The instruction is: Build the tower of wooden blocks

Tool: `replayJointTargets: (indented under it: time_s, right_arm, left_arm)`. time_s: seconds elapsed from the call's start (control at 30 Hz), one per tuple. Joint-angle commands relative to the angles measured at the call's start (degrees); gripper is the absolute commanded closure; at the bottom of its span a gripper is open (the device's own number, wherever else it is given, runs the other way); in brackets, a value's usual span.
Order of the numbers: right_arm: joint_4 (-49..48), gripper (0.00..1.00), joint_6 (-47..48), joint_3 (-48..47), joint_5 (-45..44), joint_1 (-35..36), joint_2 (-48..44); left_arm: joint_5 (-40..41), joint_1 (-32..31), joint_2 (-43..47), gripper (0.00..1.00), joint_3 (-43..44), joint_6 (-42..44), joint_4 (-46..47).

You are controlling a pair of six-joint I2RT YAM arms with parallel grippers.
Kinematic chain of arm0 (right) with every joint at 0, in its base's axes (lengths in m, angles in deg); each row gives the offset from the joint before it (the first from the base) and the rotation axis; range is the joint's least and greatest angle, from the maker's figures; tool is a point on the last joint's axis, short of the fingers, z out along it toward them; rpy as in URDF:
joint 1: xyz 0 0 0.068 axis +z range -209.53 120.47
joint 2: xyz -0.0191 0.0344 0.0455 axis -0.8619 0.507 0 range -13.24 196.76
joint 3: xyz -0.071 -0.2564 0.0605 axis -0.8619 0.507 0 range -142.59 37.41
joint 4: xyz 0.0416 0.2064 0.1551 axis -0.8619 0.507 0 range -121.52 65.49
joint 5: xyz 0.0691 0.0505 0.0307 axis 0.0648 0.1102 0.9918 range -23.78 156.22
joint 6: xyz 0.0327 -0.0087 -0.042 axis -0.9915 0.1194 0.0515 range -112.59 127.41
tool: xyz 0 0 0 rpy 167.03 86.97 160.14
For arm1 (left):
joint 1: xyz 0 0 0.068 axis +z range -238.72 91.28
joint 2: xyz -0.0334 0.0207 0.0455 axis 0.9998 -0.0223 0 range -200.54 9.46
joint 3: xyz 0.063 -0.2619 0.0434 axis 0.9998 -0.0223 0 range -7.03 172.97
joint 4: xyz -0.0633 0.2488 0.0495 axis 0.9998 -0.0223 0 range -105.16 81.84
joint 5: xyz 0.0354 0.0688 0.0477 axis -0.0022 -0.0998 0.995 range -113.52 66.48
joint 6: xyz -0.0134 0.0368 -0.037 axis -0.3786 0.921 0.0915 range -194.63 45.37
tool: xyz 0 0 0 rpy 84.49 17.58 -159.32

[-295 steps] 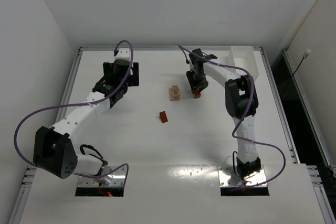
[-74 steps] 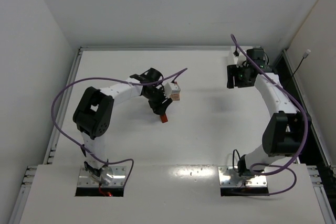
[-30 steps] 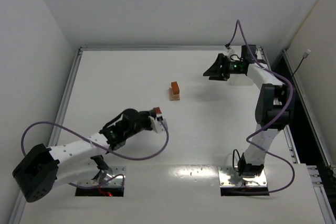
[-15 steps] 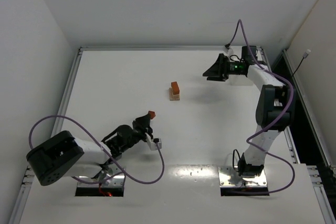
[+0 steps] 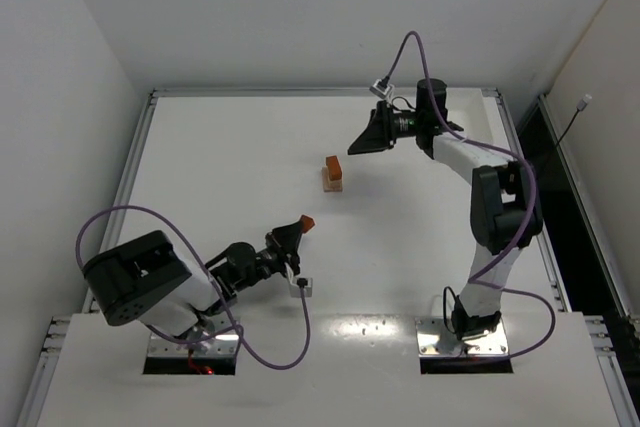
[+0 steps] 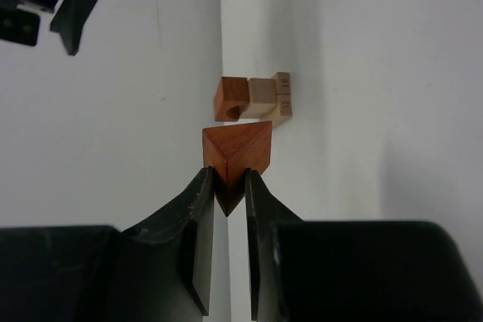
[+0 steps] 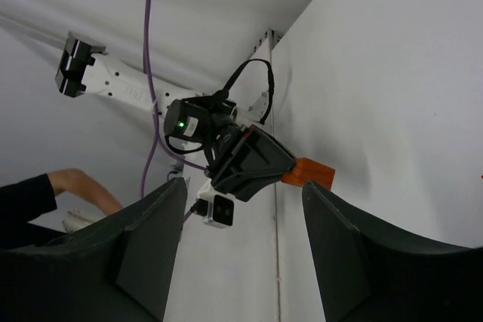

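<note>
The wedge block sits crooked, pinched by its lower edge; my left gripper should first put it down, then grip it from above by its sides [image 6: 254, 154].
The wood block tower [image 5: 333, 173] stands mid-table, a reddish-orange block on pale tan ones; in the left wrist view the tower [image 6: 255, 99] appears ahead of the fingers. My left gripper [image 5: 298, 227] hovers low over the near left of the table, shut on a reddish wedge block [image 5: 307, 220]. In its own view the left gripper [image 6: 226, 176] pinches the wedge block [image 6: 237, 154] by its lower edge. My right gripper [image 5: 360, 139] hangs open and empty to the tower's right, pointing left. In the right wrist view the right gripper [image 7: 243, 185] frames the left gripper and the wedge block [image 7: 309, 173].
A white tray [image 5: 480, 115] sits at the back right corner, partly behind the right arm. The table's raised metal edge [image 5: 130, 177] runs along the left side. A person's arm [image 7: 64, 185] shows beyond the table in the right wrist view.
The right arm rose from beside the tower and its jaws widened a little. The left arm came down and picked up the wedge block from the table.
</note>
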State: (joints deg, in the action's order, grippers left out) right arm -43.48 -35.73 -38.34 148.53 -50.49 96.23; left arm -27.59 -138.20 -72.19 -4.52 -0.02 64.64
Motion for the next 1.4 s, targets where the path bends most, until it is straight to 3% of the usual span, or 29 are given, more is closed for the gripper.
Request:
replayJointTargets:
  time_s: [0.0, 0.17, 0.47, 0.6, 0.73, 0.97, 1.2, 1.27, 1.3, 1.37]
  right_arm:
    - [-16.3, 0.40, -7.6, 1.3, 8.8, -0.4, -0.3]
    - [-17.6, 0.40, -7.6, 1.3, 8.8, -0.4, -0.3]
    - [-18.2, 0.40, -8.4, 4.1, 8.8, 0.1, -1.9]
    - [-17.6, 0.40, -8.4, 4.1, 8.8, -0.4, -1.9]
    - [-17.0, 0.40, -8.4, 4.1, 8.8, -1.0, -1.9]
    - [-15.2, 0.38, -8.9, 4.6, 8.8, -0.4, -1.9]
    - [-15.2, 0.38, -8.9, 7.2, 8.8, 0.8, -3.6]
    - [-15.2, 0.38, -8.9, 7.2, 8.8, 0.8, -3.6]
    - [-15.2, 0.38, -8.9, 7.2, 8.8, 0.8, -3.6]
    - [-15.2, 0.38, -8.9, 6.7, 8.8, 0.8, -3.0]
  left_arm:
    - [-4.2, -1.4, -2.6, 1.00, -2.5, 1.0, 20.6]
    - [-4.6, -1.9, -4.0, 1.00, 0.5, -2.2, 24.1]
    - [0.5, -4.0, -1.1, 1.00, 1.0, -3.9, 13.4]
    - [1.8, -4.0, -4.2, 1.00, 2.1, -4.5, 11.8]
    - [4.3, -4.0, -10.4, 1.00, 3.6, -3.9, 15.4]
    - [6.5, -4.0, -24.2, 1.00, 6.2, -1.3, 32.1]
    - [5.5, -4.5, -24.3, 1.00, 6.8, -2.7, 31.6]
    - [6.2, -4.5, -24.3, 0.87, 6.8, -3.2, 31.1]
    - [6.7, -4.5, -24.3, 0.73, 6.8, -3.2, 30.4]
    - [7.4, -4.5, -24.3, 0.61, 6.8, -3.9, 29.9]
